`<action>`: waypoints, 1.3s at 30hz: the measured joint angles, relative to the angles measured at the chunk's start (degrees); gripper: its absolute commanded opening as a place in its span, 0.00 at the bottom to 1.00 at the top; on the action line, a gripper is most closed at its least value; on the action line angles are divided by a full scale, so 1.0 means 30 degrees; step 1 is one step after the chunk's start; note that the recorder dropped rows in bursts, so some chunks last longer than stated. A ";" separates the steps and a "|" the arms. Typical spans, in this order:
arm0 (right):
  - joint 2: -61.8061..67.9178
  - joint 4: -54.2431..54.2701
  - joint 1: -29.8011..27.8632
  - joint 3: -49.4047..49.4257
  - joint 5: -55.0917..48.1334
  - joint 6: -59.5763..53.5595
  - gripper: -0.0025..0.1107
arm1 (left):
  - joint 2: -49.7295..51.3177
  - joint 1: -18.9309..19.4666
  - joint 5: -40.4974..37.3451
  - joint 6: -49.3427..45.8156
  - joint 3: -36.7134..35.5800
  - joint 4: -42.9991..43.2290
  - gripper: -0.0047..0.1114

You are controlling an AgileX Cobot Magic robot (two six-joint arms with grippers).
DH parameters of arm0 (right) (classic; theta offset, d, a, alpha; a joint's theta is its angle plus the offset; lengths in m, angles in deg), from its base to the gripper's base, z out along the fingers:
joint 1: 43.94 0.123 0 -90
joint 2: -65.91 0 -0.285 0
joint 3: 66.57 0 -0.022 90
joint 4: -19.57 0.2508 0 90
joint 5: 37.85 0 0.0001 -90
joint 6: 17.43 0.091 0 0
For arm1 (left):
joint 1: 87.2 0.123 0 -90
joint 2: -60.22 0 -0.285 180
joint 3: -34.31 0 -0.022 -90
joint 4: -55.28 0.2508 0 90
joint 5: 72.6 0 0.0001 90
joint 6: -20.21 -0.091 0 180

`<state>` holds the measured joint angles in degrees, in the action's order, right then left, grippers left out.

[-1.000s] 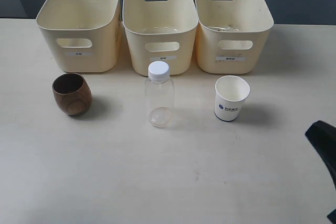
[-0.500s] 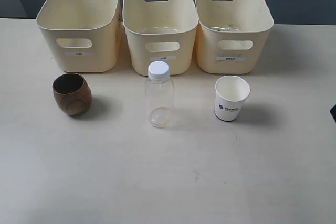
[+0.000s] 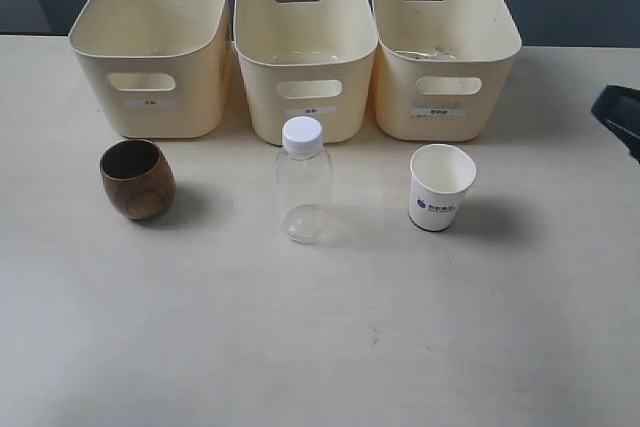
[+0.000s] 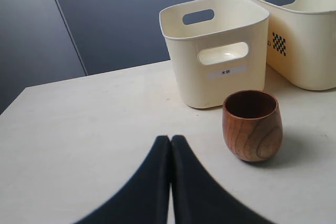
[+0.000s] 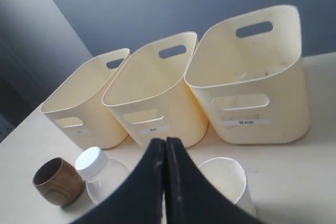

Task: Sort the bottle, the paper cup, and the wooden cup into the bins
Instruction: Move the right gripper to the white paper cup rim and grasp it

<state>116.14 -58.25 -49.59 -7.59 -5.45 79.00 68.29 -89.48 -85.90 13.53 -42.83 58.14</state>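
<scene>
The rim of the white paper cup (image 3: 474,171) (image 5: 245,181) has a side that faces away from the clear bottle. Next, I close my right gripper on the rim at that side.
The clear bottle (image 3: 303,183) with a white cap stands in the middle of the table, in front of the middle bin (image 3: 304,52). The dark wooden cup (image 3: 137,179) sits left of it, before the left bin (image 3: 150,47). The white paper cup (image 3: 441,187) with a blue logo stands right of it, before the right bin (image 3: 443,50). My left gripper (image 4: 171,139) is shut and empty, a short way from the wooden cup (image 4: 252,125). My right gripper (image 5: 165,142) is shut and empty, raised to the right of the paper cup (image 5: 226,182) and the bottle (image 5: 97,174); a dark part of it (image 3: 622,112) shows at the exterior view's right edge.
The three cream bins stand side by side along the table's far edge, each with a small front label. A dark wall rises behind them. The left bin (image 4: 220,48) stands just behind the wooden cup in the left wrist view.
The right arm has risen along the exterior view's right edge, from low at the right to level with the bins. The bottle, both cups and the bins have not moved.
</scene>
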 measured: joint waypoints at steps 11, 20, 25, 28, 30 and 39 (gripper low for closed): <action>0.9980 -0.0520 0.1670 -0.4676 0.1543 -0.0086 0.02 | 0.0000 0.0000 0.0000 0.0000 0.0000 0.0000 0.04; 1.1524 -0.0542 0.3398 -0.5175 -0.1280 -0.2393 0.08 | 0.0000 0.0000 0.0000 0.0000 0.0000 0.0000 0.04; 1.1519 -0.0458 0.4047 -0.5175 -0.1520 -0.3150 0.42 | 0.0000 0.0000 0.0000 0.0000 0.0000 0.0000 0.04; 1.1519 -0.0498 0.4402 -0.5175 -0.2361 -0.3231 0.52 | 0.0000 0.0000 0.0000 0.0000 0.0000 0.0000 0.04; 1.1519 -0.0498 0.4517 -0.5175 -0.2706 -0.3231 0.52 | 0.0000 0.0000 0.0000 0.0000 0.0000 0.0000 0.04; 1.1758 -0.1260 0.4569 -0.5175 -0.3798 -0.2432 0.52 | 0.0000 0.0000 0.0000 0.0000 0.0000 0.0000 0.04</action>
<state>151.42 -62.04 -35.89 -23.11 -16.85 71.70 68.29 -89.48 -85.90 13.53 -42.83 58.14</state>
